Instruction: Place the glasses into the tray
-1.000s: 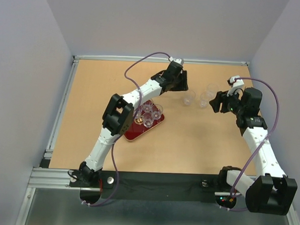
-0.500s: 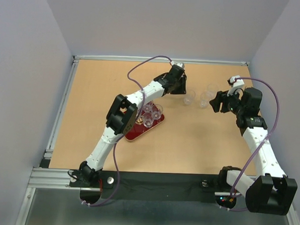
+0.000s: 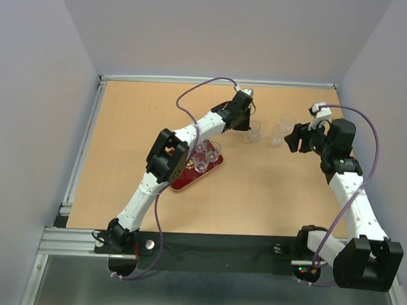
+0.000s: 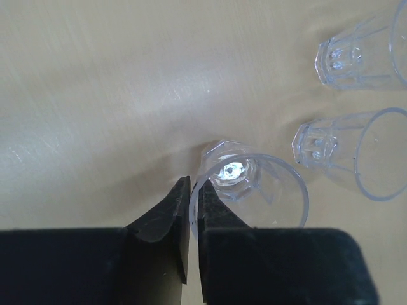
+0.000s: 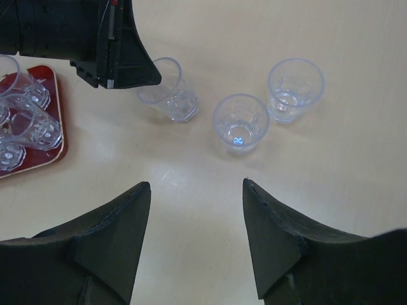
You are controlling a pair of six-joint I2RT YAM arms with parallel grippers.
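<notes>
My left gripper will let go of the glass in the dark red tray's free corner (image 3: 171, 159), next to the standing glasses. That glass is now beside the dark red tray.
The dark red tray (image 3: 182, 182) lies left of centre with several clear glasses (image 3: 202, 154) standing in it. Three more glasses stand on the table to its right. My left gripper (image 3: 248, 123) is shut on the nearest one (image 3: 254, 133). In the left wrist view its jaws (image 4: 194, 185) pinch the near wall of that glass (image 4: 254, 187), one finger inside the rim and one outside. Past it stand the two other glasses (image 4: 356, 149) (image 4: 346, 60). My right gripper (image 5: 196, 185) is open and holds nothing. It hangs just short of the middle glass (image 5: 240, 122), with the last glass (image 5: 294, 86) further right.
The tray's corner (image 5: 56, 152) with its glasses (image 5: 25, 121) shows at the left of the right wrist view. The left arm's black gripper body (image 5: 108, 44) fills that view's upper left. A metal rail (image 3: 82, 147) borders the wooden table.
My left gripper has moved down to the nearest loose glass and closed on its wall. The right arm has stayed still.
</notes>
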